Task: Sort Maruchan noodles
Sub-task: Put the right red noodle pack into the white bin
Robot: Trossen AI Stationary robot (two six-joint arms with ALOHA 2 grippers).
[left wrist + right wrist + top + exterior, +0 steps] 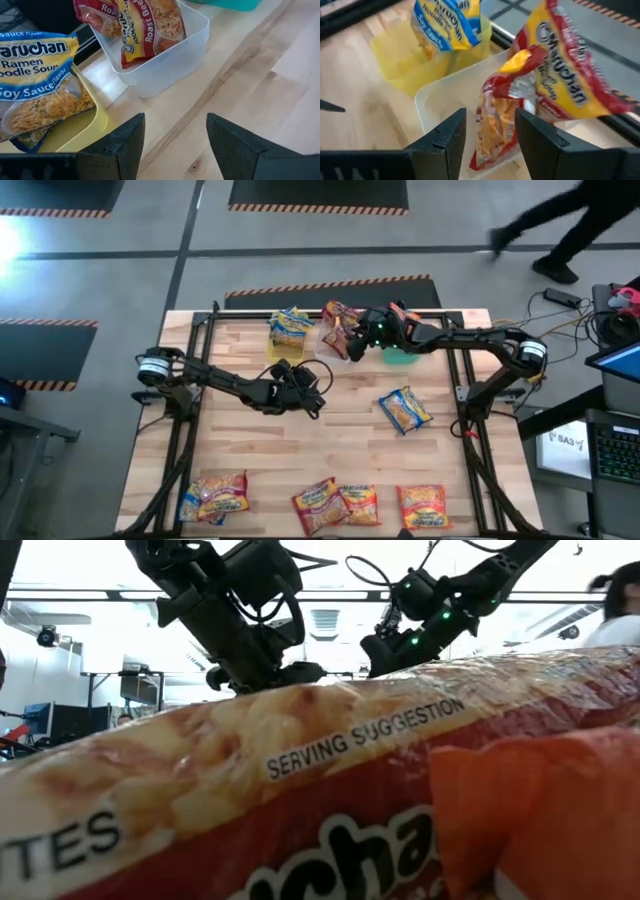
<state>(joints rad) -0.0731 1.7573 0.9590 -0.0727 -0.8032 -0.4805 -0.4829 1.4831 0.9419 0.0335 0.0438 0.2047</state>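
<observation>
The front red packet stands crumpled in the clear bin with its top folded over, so the robot's right gripper needs to pinch below the packet's fold point(501, 95) while the left gripper joins in.
Both grippers are open. My right gripper point(490, 117) hangs over the clear bin point(435, 100) at the far edge point(352, 338). Its fingers stand on either side of a crumpled red packet point(495, 125) that sits upright in the bin, leaning beside another red packet point(570, 75). I see no touch. The yellow bin point(290, 330) holds blue-and-yellow packets point(35, 80). My left gripper point(175, 120) is over bare wood mid-table point(303, 385), pointing at the bins. One blue packet point(405, 410) lies flat on the table.
A green bin point(400, 357) stands right of the clear one, with an orange packet point(402, 311) in it. Several packets lie along the near edge point(215, 495) point(335, 505) point(425, 505). A red packet point(300, 790) fills the low view. A person walks beyond the table point(560, 225).
</observation>
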